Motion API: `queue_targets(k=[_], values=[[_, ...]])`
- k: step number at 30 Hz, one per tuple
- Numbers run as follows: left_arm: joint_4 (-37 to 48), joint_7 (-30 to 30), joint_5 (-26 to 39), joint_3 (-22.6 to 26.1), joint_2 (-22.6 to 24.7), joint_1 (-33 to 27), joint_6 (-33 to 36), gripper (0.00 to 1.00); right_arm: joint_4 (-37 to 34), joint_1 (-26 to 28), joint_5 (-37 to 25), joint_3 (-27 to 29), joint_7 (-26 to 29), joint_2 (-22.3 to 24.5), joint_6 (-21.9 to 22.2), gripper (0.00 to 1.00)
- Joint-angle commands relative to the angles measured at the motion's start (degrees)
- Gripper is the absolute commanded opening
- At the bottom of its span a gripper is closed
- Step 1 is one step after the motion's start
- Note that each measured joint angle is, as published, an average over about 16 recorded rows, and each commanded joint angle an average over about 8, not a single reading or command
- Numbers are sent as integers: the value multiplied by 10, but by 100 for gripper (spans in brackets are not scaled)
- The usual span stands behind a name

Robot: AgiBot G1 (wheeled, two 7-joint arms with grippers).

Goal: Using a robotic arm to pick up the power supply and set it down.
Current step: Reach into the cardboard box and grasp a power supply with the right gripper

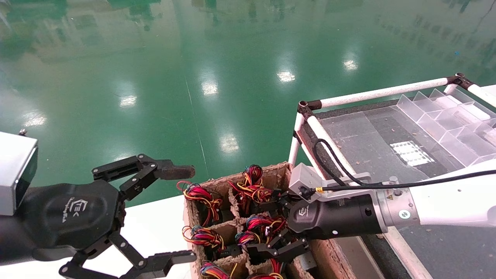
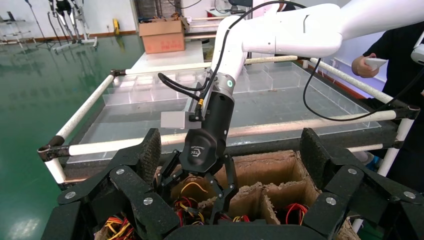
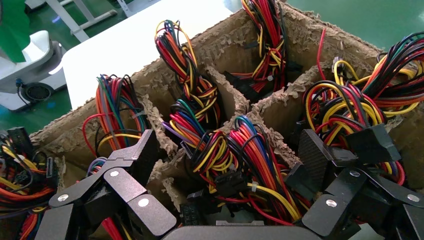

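Observation:
My right fingers span neighbouring wire bundles wide open, so they should rise and close around the nearer bundle's top [image 3: 248,131] before lifting.
My right gripper [image 1: 268,226], the robotic arm with the yellow-tagged cable, reaches down into a divided cardboard box [image 1: 279,170]. It is open, its fingers [image 3: 137,155] straddling one cell. In that cell sits a power supply [image 3: 250,150], showing mostly as a bundle of red, yellow, orange and black wires; only a sliver of grey metal appears beneath. The fingers stand beside the bundle and grip nothing. Other wire bundles [image 1: 251,186] fill neighbouring cells. My left gripper [image 1: 182,213] hangs open to the left of the box, holding nothing.
A grey table with a white pipe frame [image 1: 381,92] lies right of the box and carries clear plastic dividers [image 1: 445,116]. A white surface [image 1: 155,228] lies under the left gripper. Green floor stretches beyond. A person [image 2: 395,55] stands at the table's right side in the left wrist view.

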Motion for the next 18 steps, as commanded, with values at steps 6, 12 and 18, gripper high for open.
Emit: queue_targets(k=[6, 12, 18], values=[[0, 0, 0, 0, 0, 0, 0, 100, -46, 13, 1, 0, -17, -15, -4, 43], [0, 0, 0, 0, 0, 0, 0, 100, -85, 22, 6, 0, -29, -27, -15, 0], [0, 0, 0, 1, 0, 0, 0, 100, -124, 30, 8, -1, -37, -36, -22, 0]])
